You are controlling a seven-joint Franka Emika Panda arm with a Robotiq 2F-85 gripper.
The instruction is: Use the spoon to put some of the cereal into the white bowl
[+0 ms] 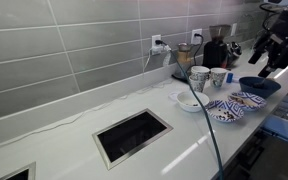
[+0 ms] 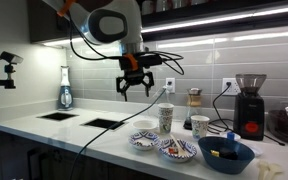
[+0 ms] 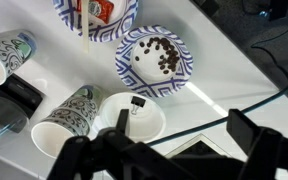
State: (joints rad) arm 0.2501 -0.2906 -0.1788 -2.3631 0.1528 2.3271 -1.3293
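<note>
The handle (image 1: 237, 96) (image 3: 85, 36) of the spoon that rests in the patterned dish with the red-and-white item should be gripped next by my gripper.
In the wrist view the white bowl (image 3: 124, 122) stands on the counter with a small black binder clip (image 3: 137, 102) inside it. Beyond it a blue-and-white patterned dish (image 3: 134, 40) holds dark brown coffee beans (image 3: 164, 56). The spoon lies in another patterned dish, beside a red packet. My gripper (image 3: 184, 122) hangs high above the counter, open with nothing between its fingers, one finger (image 3: 123, 120) over the bowl's edge. Both exterior views show the gripper (image 2: 136, 86) (image 1: 275, 48) in the air above the dishes and the white bowl (image 1: 189, 101) (image 2: 144, 126).
Two patterned mugs (image 3: 66, 122) (image 3: 2, 55) stand beside the bowl. A dark blue bowl (image 2: 226, 153), a coffee grinder (image 2: 249, 103), a black cable (image 3: 264, 100) and rectangular counter cutouts (image 1: 132, 135) are nearby.
</note>
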